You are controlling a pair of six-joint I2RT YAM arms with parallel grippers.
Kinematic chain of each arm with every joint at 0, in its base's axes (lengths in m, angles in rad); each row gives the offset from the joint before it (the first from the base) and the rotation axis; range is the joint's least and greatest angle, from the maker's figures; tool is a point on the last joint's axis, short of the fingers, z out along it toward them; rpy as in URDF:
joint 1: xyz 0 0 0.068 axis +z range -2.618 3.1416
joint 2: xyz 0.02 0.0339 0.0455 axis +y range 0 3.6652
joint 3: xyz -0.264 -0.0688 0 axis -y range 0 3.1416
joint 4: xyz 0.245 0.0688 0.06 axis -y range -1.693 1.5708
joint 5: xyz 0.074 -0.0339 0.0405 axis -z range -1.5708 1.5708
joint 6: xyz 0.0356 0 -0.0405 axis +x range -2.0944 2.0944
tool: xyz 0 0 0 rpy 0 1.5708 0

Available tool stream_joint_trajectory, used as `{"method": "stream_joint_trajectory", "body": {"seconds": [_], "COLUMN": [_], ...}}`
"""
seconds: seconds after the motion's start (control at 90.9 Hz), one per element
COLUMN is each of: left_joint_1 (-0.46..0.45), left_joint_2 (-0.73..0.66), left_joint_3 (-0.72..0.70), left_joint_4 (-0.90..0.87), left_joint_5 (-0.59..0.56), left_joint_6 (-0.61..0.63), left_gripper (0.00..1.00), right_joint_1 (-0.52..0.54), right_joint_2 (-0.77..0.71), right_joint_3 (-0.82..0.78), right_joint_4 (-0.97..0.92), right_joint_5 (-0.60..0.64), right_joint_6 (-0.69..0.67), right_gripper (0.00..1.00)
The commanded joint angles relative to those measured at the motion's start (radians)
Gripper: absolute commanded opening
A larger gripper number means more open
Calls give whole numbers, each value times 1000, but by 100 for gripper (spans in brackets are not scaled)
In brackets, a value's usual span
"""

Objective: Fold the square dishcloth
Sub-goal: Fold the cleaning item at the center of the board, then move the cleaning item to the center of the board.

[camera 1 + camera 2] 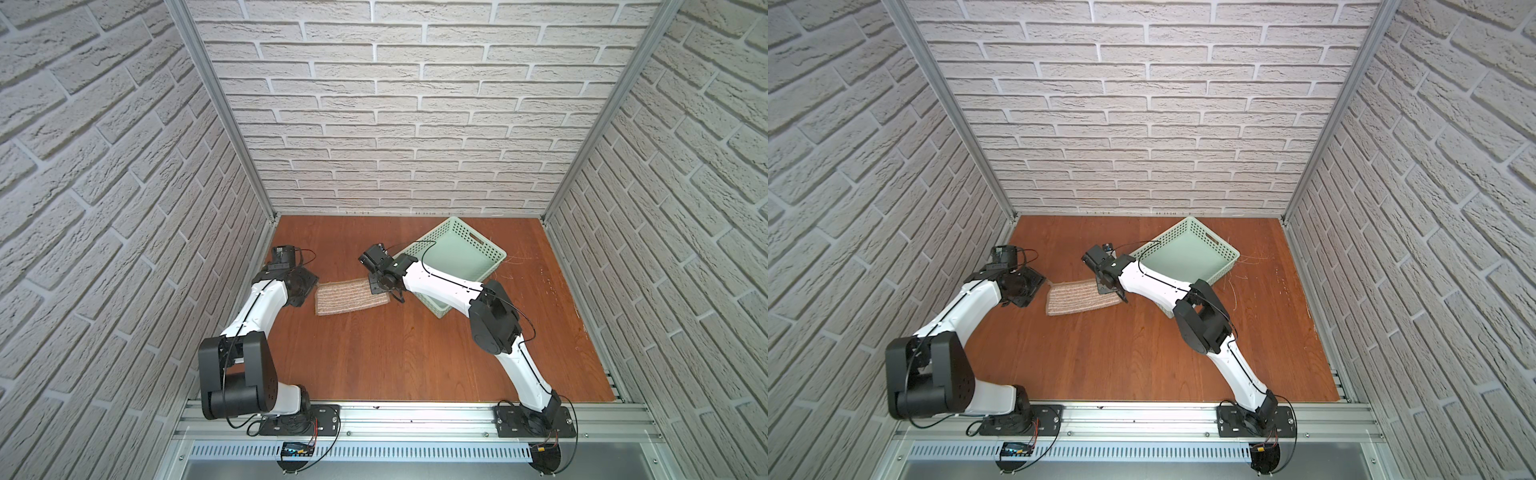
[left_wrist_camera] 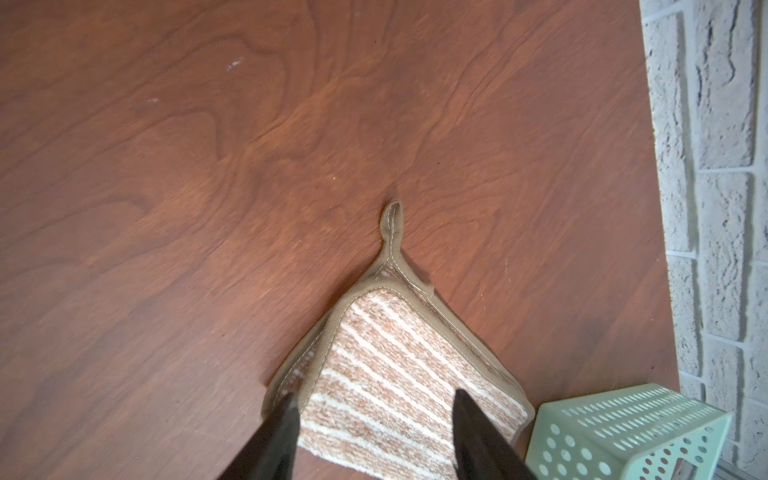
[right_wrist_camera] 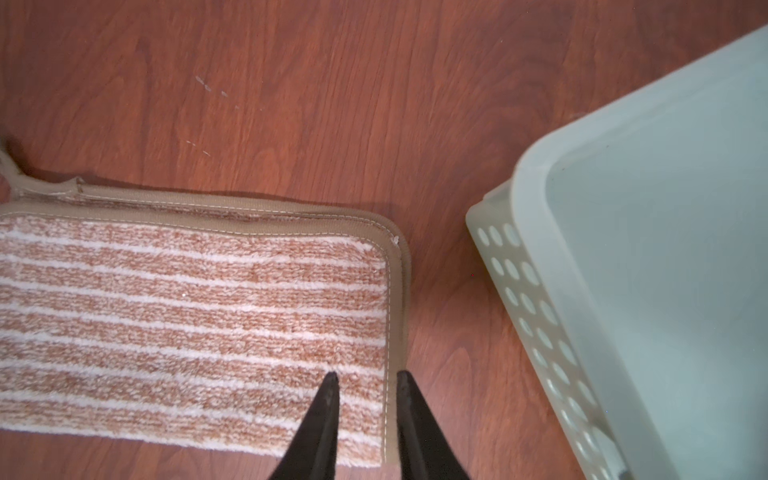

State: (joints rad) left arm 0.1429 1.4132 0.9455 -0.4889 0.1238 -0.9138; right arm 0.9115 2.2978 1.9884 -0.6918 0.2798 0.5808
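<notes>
I should grip the dishcloth's loop end (image 1: 319, 298) with my left gripper and pull the dishcloth nearer with both grippers before folding it over, since the folded dishcloth lies slanted close by the basket.
The square dishcloth (image 1: 349, 297) (image 1: 1077, 299) lies flat on the wooden table, folded double into a long tan rectangle with cream stripes. Its hanging loop (image 2: 392, 220) sticks out from one corner. My left gripper (image 2: 375, 392) stands open just over the cloth's left end (image 2: 395, 365), its fingers set wide and nothing pinched between them. My right gripper (image 3: 366, 373) stands over the right end (image 3: 187, 316), its fingers a narrow gap apart across the brown edge binding (image 3: 397, 316). It grips nothing. In both top views the wrists hide the fingertips.
A mint-green perforated basket (image 1: 484, 241) (image 1: 1214, 239) sits at the back right, just beyond the cloth's right end, and my right arm reaches across its near corner. Its wall (image 3: 540, 311) is close to my right fingers. Brick-pattern walls enclose the table.
</notes>
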Motion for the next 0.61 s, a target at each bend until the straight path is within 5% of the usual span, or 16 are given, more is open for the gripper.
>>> {"method": "stream_joint_trajectory", "body": {"seconds": [0.0, 0.594], "left_joint_1": [-30, -44], "left_joint_2": [20, 173], "left_joint_3": [8, -132], "left_joint_4": [14, 135], "left_joint_5": [13, 69], "left_joint_6": [30, -25], "left_gripper": [54, 30], "right_joint_1": [1, 7], "right_joint_2": [-31, -59], "right_joint_3": [-12, -183], "right_joint_4": [7, 10], "right_joint_5": [-17, -40], "right_joint_6": [33, 87], "right_gripper": [26, 24]}}
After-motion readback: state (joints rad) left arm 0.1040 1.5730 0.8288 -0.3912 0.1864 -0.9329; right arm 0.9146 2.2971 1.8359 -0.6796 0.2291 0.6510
